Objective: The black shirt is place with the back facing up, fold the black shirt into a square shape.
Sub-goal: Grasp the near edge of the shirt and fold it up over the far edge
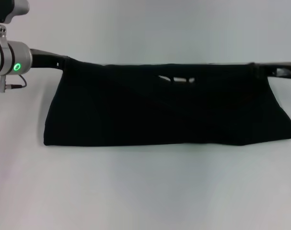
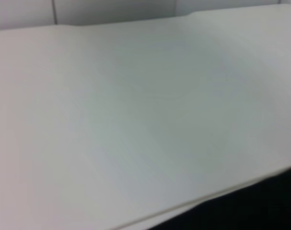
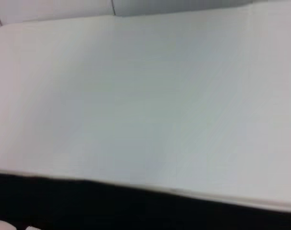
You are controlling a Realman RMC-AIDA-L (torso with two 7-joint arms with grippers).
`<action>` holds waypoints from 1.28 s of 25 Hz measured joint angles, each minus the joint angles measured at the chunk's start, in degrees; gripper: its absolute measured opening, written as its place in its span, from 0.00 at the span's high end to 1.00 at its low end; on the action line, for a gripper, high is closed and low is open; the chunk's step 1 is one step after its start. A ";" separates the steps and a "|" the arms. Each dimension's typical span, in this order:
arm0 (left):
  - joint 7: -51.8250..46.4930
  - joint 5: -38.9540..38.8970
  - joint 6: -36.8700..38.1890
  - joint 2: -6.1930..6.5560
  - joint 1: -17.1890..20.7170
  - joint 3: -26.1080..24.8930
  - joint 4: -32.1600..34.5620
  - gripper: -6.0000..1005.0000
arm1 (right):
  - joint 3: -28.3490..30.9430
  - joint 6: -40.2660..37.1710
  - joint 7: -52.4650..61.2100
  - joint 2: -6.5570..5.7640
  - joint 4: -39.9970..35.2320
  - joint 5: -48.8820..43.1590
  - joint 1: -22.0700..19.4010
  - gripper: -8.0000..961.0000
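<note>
The robot's left gripper will release the corner of the black shirt at the shirt's top edge, just inward of the gripper's fingertips (image 1: 82,62).
The black shirt (image 1: 164,110) is stretched wide between my two grippers, its top edge taut and lifted, its lower edge lying along the white table. A bit of pale lettering (image 1: 176,79) shows through a fold near the top edge. At the shirt's upper left corner my left gripper (image 1: 64,60) is shut on the cloth. My right gripper (image 1: 258,69) is shut on the upper right corner. A dark strip of the shirt (image 2: 250,211) runs along one edge of the left wrist view, and the shirt (image 3: 111,206) shows the same way in the right wrist view.
The white table (image 1: 145,191) spreads out in front of the shirt and behind it. In the wrist views the table's far edge (image 2: 111,21) meets a pale wall.
</note>
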 joint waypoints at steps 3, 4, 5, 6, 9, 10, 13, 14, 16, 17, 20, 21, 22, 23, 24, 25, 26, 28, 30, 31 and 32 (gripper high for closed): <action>0.01 0.01 -1.98 -0.15 -0.41 0.16 0.00 0.99 | -0.06 2.38 -0.13 0.49 0.09 0.06 1.39 0.96; 0.01 0.01 -2.25 -0.16 -0.56 0.16 0.00 0.99 | -0.07 2.82 -0.06 0.59 -0.01 0.06 1.70 0.96; 0.01 0.02 -2.64 -0.18 -0.76 0.19 0.00 0.99 | -0.07 3.13 0.04 0.63 -0.15 0.06 1.94 0.96; 0.01 0.02 -2.99 -0.18 -0.89 0.21 0.00 0.99 | -0.08 3.29 0.13 0.58 -0.27 0.08 2.11 0.96; -0.05 0.03 -3.55 -0.16 -1.41 0.21 0.00 0.99 | -0.09 3.37 0.36 0.01 -0.37 0.20 2.46 0.96; -0.14 0.03 -3.61 -0.12 -1.53 0.16 0.02 0.99 | -0.09 3.27 0.45 -0.23 -0.42 0.22 2.58 0.96; -0.45 0.00 -4.19 0.08 -1.94 -0.09 0.23 0.98 | -0.09 2.83 0.92 -1.37 -0.47 0.23 3.00 0.96; -0.49 -0.01 -4.34 0.13 -2.12 -0.14 0.25 0.98 | -0.09 2.73 1.11 -1.66 -0.48 0.23 3.08 0.96; -0.51 -0.05 -4.43 0.22 -2.37 -0.21 0.26 0.98 | -0.09 2.40 1.41 -2.42 -0.54 0.23 3.37 0.96; -0.52 -0.14 -4.46 0.28 -2.53 -0.23 0.28 0.98 | -0.09 2.32 1.56 -2.64 -0.55 0.23 3.49 0.95; -0.54 -0.37 -4.53 0.36 -2.97 -0.23 0.21 0.98 | -0.35 2.17 2.04 -3.21 -0.57 0.16 3.84 0.95; -0.54 -0.40 -4.53 0.36 -3.05 -0.22 0.16 0.98 | -0.50 2.17 2.13 -3.27 -0.57 0.15 3.86 0.95; -0.55 -0.46 -4.54 0.36 -3.07 -0.23 0.10 0.98 | -0.60 2.18 2.15 -3.30 -0.57 0.15 3.89 0.95; -0.57 -0.51 -4.55 0.32 -3.07 -0.23 0.09 0.98 | -0.66 2.21 2.16 -3.31 -0.57 0.16 3.90 0.95; -0.60 -0.53 -4.56 0.28 -3.07 -0.23 0.09 0.98 | -0.67 2.29 2.17 -3.31 -0.57 0.15 3.90 0.95; -0.60 -0.53 -4.56 0.28 -3.07 -0.23 0.09 0.98 | -0.69 2.37 2.17 -3.31 -0.53 0.16 3.92 0.95; -0.72 -0.56 -4.70 0.11 -3.07 -0.23 0.06 0.98 | -0.73 2.46 2.17 -3.29 -0.42 0.16 3.94 0.95; -0.74 -0.57 -4.83 0.02 -3.07 -0.22 0.06 0.98 | -0.81 2.57 2.17 -3.16 -0.20 0.17 3.98 0.96; -0.75 -0.59 -5.08 -0.10 -3.07 -0.14 -0.25 0.98 | -0.83 2.69 2.16 -3.03 -0.08 0.19 3.98 0.96; -0.76 -0.59 -5.18 -0.10 -3.08 -0.10 -0.45 0.98 | -0.82 2.75 2.15 -2.91 -0.05 0.19 3.99 0.96; -0.82 -0.59 -5.43 -0.11 -3.16 -0.07 -0.84 0.98 | -0.74 2.82 2.15 -2.82 -0.01 0.20 3.99 0.96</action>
